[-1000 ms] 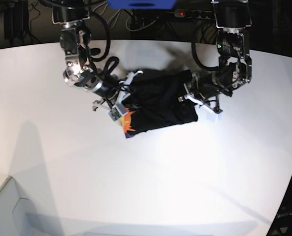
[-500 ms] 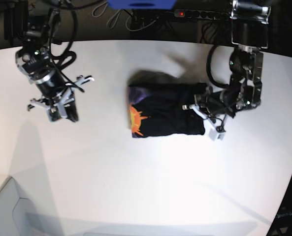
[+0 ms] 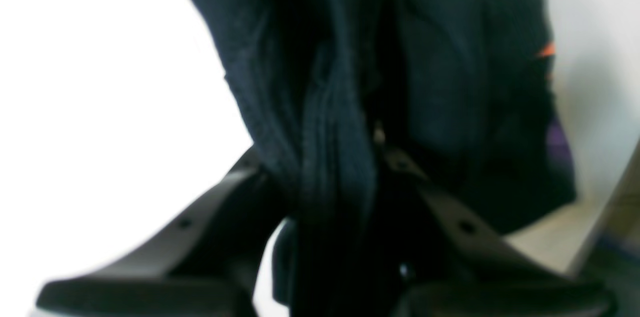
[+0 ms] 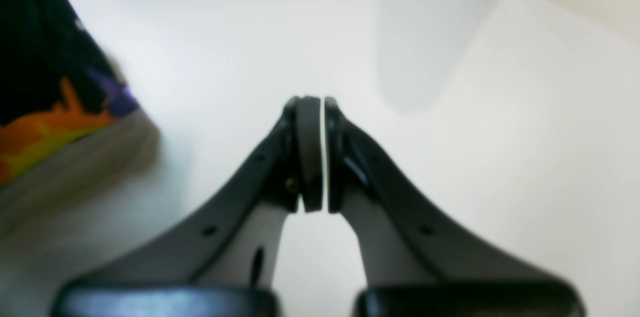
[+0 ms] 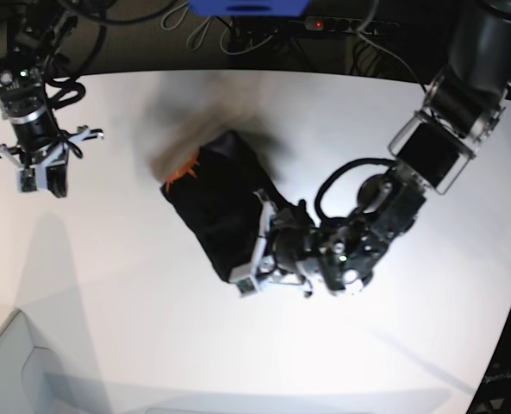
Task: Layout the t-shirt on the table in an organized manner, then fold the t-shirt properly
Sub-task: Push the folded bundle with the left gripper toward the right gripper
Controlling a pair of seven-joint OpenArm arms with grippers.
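The robot's left gripper will let go of the t-shirt's near end on the bare white table (image 5: 179, 238) in front of the orange print.
The black t-shirt (image 5: 216, 203) lies bunched in a diagonal strip on the white table (image 5: 152, 328), with its orange print (image 5: 182, 172) at the far end. My left gripper (image 5: 253, 267) is shut on the shirt's near end. In the left wrist view the black cloth (image 3: 340, 107) is pinched between the fingers of that gripper (image 3: 330, 167). My right gripper (image 5: 40, 177) is nearly shut and empty, well to the left of the shirt. In the right wrist view a narrow gap shows between its pads (image 4: 310, 152), and the shirt's orange and purple print (image 4: 45, 122) shows blurred at the left.
A power strip (image 5: 358, 24) and cables run along the dark back edge. A blue object (image 5: 246, 7) sits at top centre. A pale box corner (image 5: 14, 371) is at the bottom left. The table's curved edge (image 5: 505, 345) runs down the right.
My left arm has swung forward and to the left, dragging the shirt's end, so the shirt now lies diagonal. My right arm has moved farther back and left, away from the shirt.
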